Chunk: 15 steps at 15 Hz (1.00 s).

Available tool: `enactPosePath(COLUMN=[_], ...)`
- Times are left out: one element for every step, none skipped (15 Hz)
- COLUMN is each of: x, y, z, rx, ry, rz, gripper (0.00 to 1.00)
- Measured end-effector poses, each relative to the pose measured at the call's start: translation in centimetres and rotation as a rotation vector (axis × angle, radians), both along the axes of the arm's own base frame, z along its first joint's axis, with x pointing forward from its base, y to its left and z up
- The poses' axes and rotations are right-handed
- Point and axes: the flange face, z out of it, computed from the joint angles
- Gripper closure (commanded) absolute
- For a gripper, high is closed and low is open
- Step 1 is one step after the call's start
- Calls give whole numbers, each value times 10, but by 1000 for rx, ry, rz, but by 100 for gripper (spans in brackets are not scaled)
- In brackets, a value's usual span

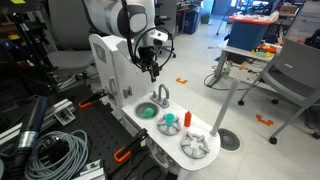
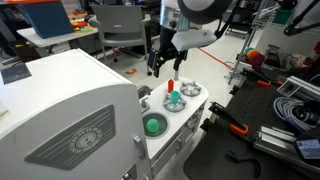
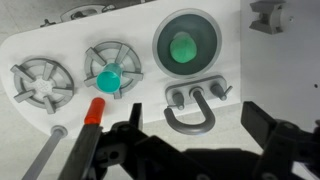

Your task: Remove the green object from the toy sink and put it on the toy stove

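Note:
The robot's gripper should next reach down into the toy sink and close on the middle of the green object [image 1: 149, 113] [image 3: 183, 48], because that object belongs on the toy stove.
The green object [image 3: 183, 48] is a small round piece lying in the toy sink [image 3: 160, 40], a round grey basin with a curved silver faucet [image 3: 190, 110]. It shows in both exterior views [image 1: 148, 112] [image 2: 153, 125]. The toy stove burner [image 3: 42, 82], pale grey with spokes, is at the far end of the white counter [image 1: 197, 146] [image 2: 190, 90]. Between sink and burner is a second burner with a teal-green patch [image 3: 108, 76] and an orange-red piece [image 3: 95, 108]. My gripper [image 3: 197, 130] is open and empty, hanging above the counter near the faucet [image 1: 152, 68] [image 2: 160, 68].
The white toy kitchen has a tall cabinet at the sink end of the counter. Coiled cables [image 1: 45, 150] and an orange-handled clamp [image 1: 122, 154] lie on the black bench. A grey chair [image 1: 295, 75] and table legs [image 1: 232, 95] stand nearby.

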Motion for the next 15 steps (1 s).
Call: enactPosePath(x=[8,15,21,26,29,32,35,37,39,40,41,42,43,45,46], y=[3,7,10,15,20,26,32,38,43,49,54,57,60,61,62], z=[-18,-38,-56,-75,-93,-112,-129,-146,-162,-177,-191,-204,-216,-227,-238], rx=[-4,-8,-15,-23,-27,-29,-30,-30,-28,-26,-24,-21,-18,-15,-14], ry=[9,19,29,38,46,55,61,66,71,74,77,80,82,84,92], rz=[12,25,36,47,58,68,77,84,87,89,88,85,80,73,67], gripper=[0,0,0,0,0,0,0,0,0,0,0,0,0,0,0])
